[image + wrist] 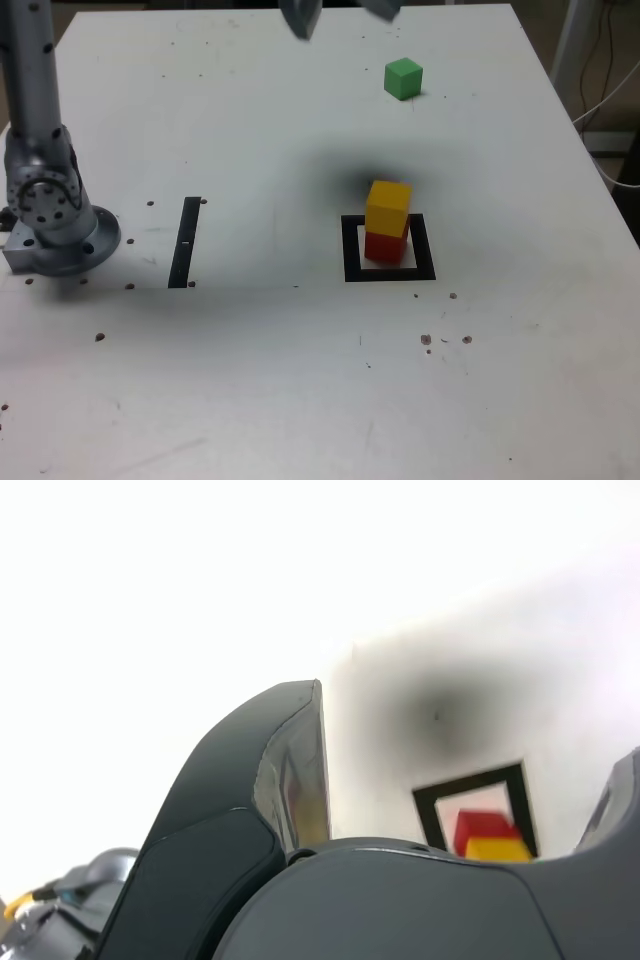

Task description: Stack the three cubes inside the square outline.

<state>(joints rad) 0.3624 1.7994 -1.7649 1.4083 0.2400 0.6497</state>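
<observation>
The lone green cube sits behind the stack. My gripper goes there next and closes across the green cube's opposite corners (403, 80).
The yellow cube (388, 207) sits on the red cube (384, 246), and this pair stands inside the square outline (351, 249) right of centre on the white table. The green cube (403, 78) rests alone farther back, apart from the stack. Only the fingertips of my gripper (342, 12) show at the top edge of the exterior view, spread wide with nothing between them, high above the table and back from the stack. In the wrist view, the gripper (475, 720) frames the square outline (432, 815), the red cube (475, 827) and the yellow cube (497, 851) far below.
A narrow black strip (185, 242) lies on the table left of centre in the exterior view. The arm's grey base (55, 230) stands at the left edge. The table's right edge (590, 170) runs close to cables on the floor.
</observation>
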